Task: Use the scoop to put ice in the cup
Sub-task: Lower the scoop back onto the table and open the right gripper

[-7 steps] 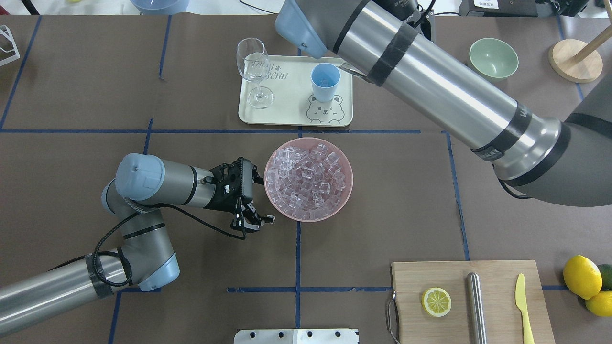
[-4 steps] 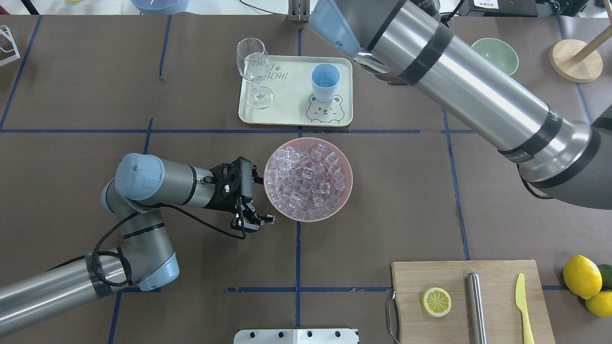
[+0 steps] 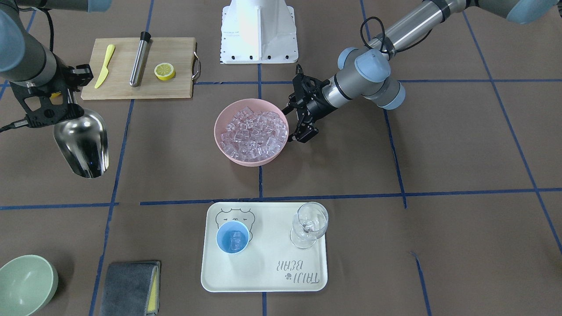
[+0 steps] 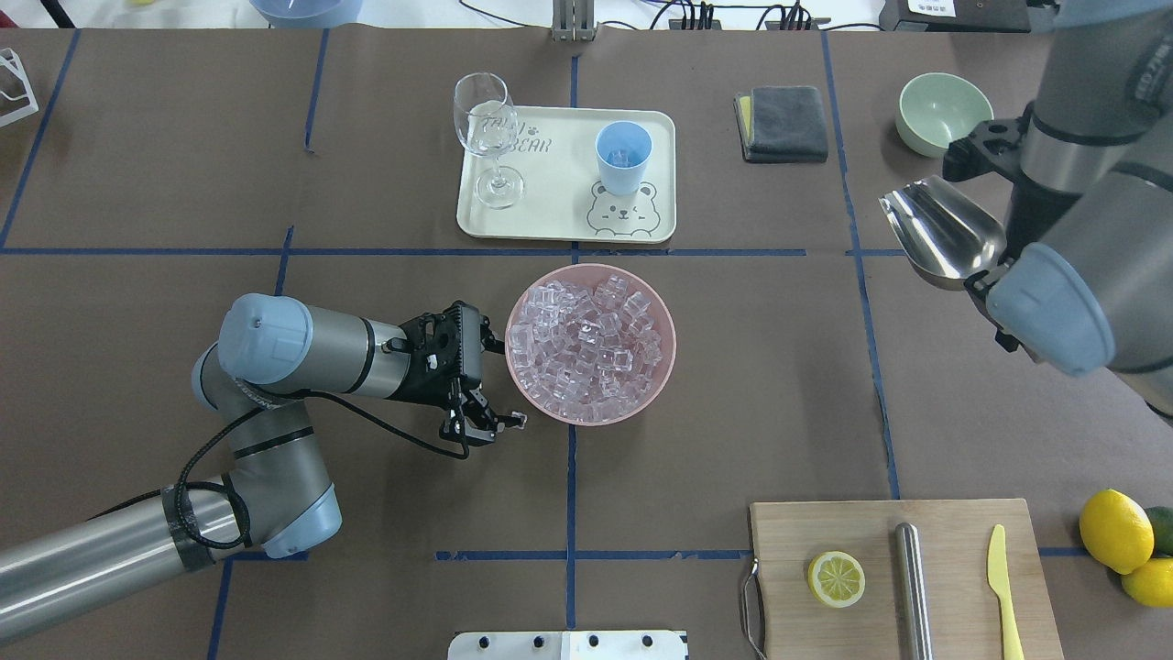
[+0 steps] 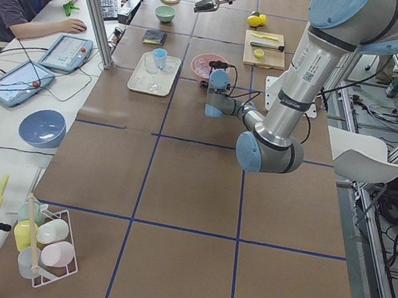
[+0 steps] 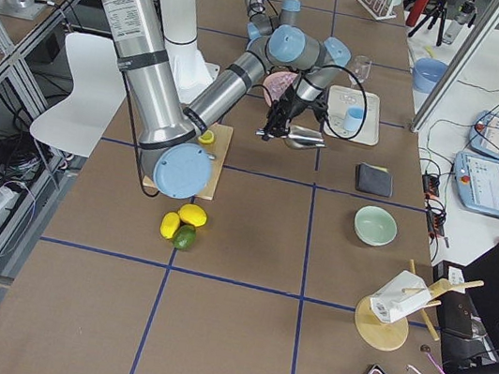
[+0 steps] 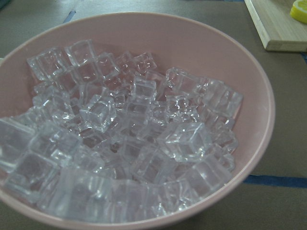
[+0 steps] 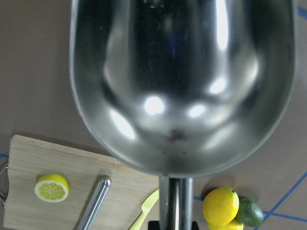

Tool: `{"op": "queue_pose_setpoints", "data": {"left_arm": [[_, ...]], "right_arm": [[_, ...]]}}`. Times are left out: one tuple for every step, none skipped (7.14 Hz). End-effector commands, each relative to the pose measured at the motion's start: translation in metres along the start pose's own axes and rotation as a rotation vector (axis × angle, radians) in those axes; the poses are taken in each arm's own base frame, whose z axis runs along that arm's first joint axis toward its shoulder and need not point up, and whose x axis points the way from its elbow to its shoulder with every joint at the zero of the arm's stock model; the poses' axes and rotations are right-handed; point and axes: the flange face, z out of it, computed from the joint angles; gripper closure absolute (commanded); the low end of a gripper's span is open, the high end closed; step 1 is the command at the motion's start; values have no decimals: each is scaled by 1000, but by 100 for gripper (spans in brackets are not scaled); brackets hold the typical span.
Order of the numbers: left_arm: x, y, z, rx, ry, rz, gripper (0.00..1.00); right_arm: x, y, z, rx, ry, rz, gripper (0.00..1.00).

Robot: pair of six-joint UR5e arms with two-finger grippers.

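I should use my right gripper to set the steel scoop down on the table (image 3: 103, 142) next to the blue tape line near the cutting board.
The steel scoop (image 4: 939, 229) is empty and held in the air at the right side of the table, well right of the pink bowl (image 4: 662, 316) full of ice (image 4: 586, 344). My right gripper (image 3: 48, 109) is shut on the scoop's handle (image 8: 175, 201); the trough (image 8: 182, 81) fills the right wrist view. The light-blue cup (image 4: 623, 156) stands on the cream tray (image 4: 550, 215) and holds a few ice cubes (image 3: 236, 239). My left gripper (image 4: 509, 383) is open and rests beside the bowl's left rim. The left wrist view shows the ice (image 7: 139, 129) from close by.
A wine glass (image 4: 486, 128) stands on the tray left of the cup. A grey cloth (image 4: 783, 124), a green bowl (image 4: 946, 110) and a wooden stand (image 4: 1100, 115) are at the back right. A cutting board (image 4: 861, 532) with a lemon slice, a steel cylinder and a knife is front right, with lemons (image 4: 1116, 530) beside it.
My right arm has swung from over the tray near the cup to the right side, carrying the scoop with it; the grey cloth is now uncovered. The left arm has not moved.
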Motion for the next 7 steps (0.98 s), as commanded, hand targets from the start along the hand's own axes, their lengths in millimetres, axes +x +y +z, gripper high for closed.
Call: {"op": "queue_pose_setpoints", "data": {"left_arm": [[-1, 0, -1, 1, -2, 0, 0], [-1, 0, -1, 1, -2, 0, 0], [-1, 0, -1, 1, -2, 0, 0], [0, 0, 0, 1, 1, 2, 0], [1, -1, 0, 2, 1, 2, 0], [1, -1, 0, 2, 1, 2, 0], [-1, -1, -1, 2, -2, 2, 0]], "right_arm": [[33, 19, 78, 89, -44, 83, 100], [38, 26, 112, 121, -67, 132, 100], [38, 28, 144, 121, -81, 155, 100], [21, 28, 160, 97, -81, 191, 100], [5, 29, 172, 81, -80, 217, 100], [2, 25, 183, 71, -78, 214, 100], [-6, 19, 186, 65, -78, 204, 100]]}}
